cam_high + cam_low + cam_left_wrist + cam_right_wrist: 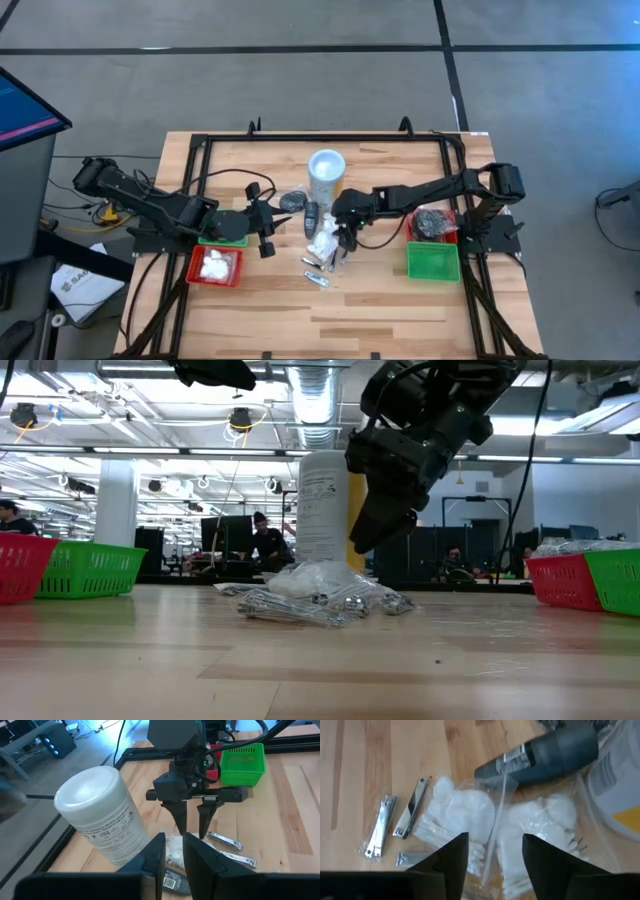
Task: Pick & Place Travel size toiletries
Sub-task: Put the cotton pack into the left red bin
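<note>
The white packets are bunched together, far from their red tray, so next my right gripper pinches a packet's raised edge [495,827] and passes the packet to my left gripper.
The toiletries lie in a small pile in front of the white canister [326,175]. It holds clear white packets [470,815] [323,243], a dark oblong bottle [540,755], silvery nail clippers [412,812] [225,840] and a dark item in a clear plastic bag [292,201]. My right gripper [345,232] [492,865] hangs open just above the white packets, fingers pointing down, touching nothing; the low view shows its tips [365,540] clear of the pile. My left gripper [268,228] [173,855] waits open to the left of the pile, facing it.
Left of the pile stand a red tray [215,265] holding white packets and a green tray [222,228] under my left arm. On the right are a red tray [435,222] with dark items and a green tray [432,260]. Bare wood lies toward the near edge.
</note>
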`<move>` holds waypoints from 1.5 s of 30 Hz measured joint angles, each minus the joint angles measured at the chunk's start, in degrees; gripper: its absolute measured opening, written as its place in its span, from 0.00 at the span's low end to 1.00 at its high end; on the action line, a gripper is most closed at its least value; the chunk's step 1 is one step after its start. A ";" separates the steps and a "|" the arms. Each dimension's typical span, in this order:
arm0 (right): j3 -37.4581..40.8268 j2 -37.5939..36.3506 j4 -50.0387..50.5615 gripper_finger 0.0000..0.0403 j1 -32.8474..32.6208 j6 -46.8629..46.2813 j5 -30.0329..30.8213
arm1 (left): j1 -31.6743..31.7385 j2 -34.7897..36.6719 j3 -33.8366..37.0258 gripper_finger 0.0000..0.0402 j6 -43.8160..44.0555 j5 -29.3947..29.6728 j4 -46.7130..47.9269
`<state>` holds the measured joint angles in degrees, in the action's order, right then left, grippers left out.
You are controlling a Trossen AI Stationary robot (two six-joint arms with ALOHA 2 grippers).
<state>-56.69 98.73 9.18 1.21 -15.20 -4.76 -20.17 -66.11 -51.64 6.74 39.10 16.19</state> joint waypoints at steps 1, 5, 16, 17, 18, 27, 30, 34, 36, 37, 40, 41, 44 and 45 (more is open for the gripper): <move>0.00 -0.02 -0.59 0.45 0.00 0.36 0.09 | 0.00 0.00 0.00 0.14 0.00 0.00 0.00; -0.10 1.15 -3.18 0.50 0.02 0.61 0.10 | 0.01 0.00 0.00 0.14 0.04 0.02 0.02; -0.02 6.47 -5.63 0.51 0.87 0.33 0.10 | 0.00 -0.02 0.00 0.14 0.00 0.04 -0.07; -0.06 6.47 -6.15 0.50 0.87 0.33 0.11 | 0.01 -0.02 0.00 0.14 0.00 0.02 -0.03; -0.11 6.49 -6.22 0.49 0.86 0.33 0.10 | 0.01 -0.02 0.00 0.14 0.00 0.02 0.00; -0.07 6.54 -6.60 0.27 0.79 0.67 0.10 | -0.01 -0.02 0.00 0.14 -0.02 0.02 -0.06; -0.07 6.54 -6.71 0.19 0.79 0.79 0.10 | 0.00 -0.02 0.00 0.14 0.00 0.04 -0.04; -0.07 6.54 -6.91 0.13 0.72 0.86 -0.28 | -0.01 -0.02 0.00 0.14 0.00 0.03 -0.02; -0.07 6.73 -6.91 0.08 0.64 1.72 -1.54 | -0.01 -0.02 0.00 0.14 -0.02 0.02 0.00; -0.11 7.38 -7.56 0.05 0.40 2.10 -1.65 | -0.01 -0.02 0.00 0.14 -0.02 0.02 -0.02; 0.03 8.75 -8.08 0.01 0.16 2.28 -2.25 | 0.01 -0.02 0.00 0.14 -0.02 0.04 0.04; -0.14 9.48 -9.04 0.01 0.02 2.28 -2.90 | -0.01 -0.02 0.00 0.14 -0.02 0.02 0.04; -0.04 10.63 -8.66 0.00 -0.08 2.20 -3.17 | -0.01 -0.02 0.00 0.14 -0.02 0.04 0.02; -0.04 10.59 -8.71 0.00 -0.07 2.17 -3.27 | 0.01 -0.02 0.00 0.14 -0.02 0.02 0.06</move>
<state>-56.73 109.32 0.47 1.15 -13.04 -8.04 -20.17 -66.13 -51.64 6.72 39.11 16.25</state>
